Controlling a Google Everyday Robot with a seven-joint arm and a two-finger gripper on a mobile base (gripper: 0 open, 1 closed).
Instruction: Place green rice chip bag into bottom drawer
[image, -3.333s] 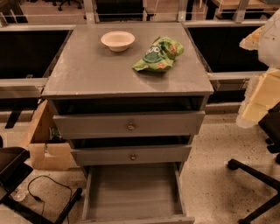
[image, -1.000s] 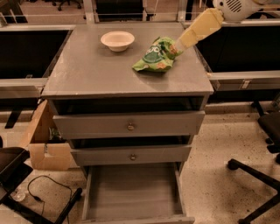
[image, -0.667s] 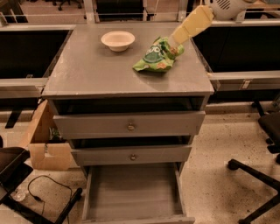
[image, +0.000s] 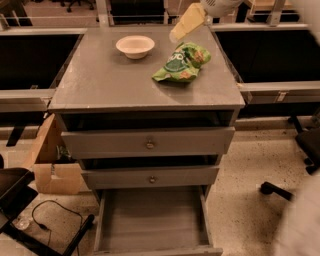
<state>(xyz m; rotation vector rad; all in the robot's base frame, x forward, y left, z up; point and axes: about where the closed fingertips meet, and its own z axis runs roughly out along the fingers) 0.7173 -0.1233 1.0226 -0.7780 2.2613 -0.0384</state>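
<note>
Next, the robot's gripper needs to move down to the green rice chip bag and close on the bag's crumpled middle (image: 183, 60).
The green rice chip bag (image: 181, 62) lies crumpled on the right part of the grey cabinet top (image: 105, 85). The gripper (image: 176, 35), on a cream-yellow arm reaching down from the upper right, hangs just above the bag's far edge, slightly to its left. The bottom drawer (image: 152, 220) is pulled open at the foot of the cabinet and shows a bare grey plank floor.
A cream bowl (image: 135, 46) stands at the back left of the cabinet top. Two knobbed drawers (image: 149, 144) sit slightly ajar above the bottom one. A cardboard box (image: 52, 165) and cables lie at the left. A chair base (image: 280, 190) is at the right.
The arm swung in from the right edge and has moved left and back, bringing the gripper over the bag's far edge. The bag and drawers have not moved.
</note>
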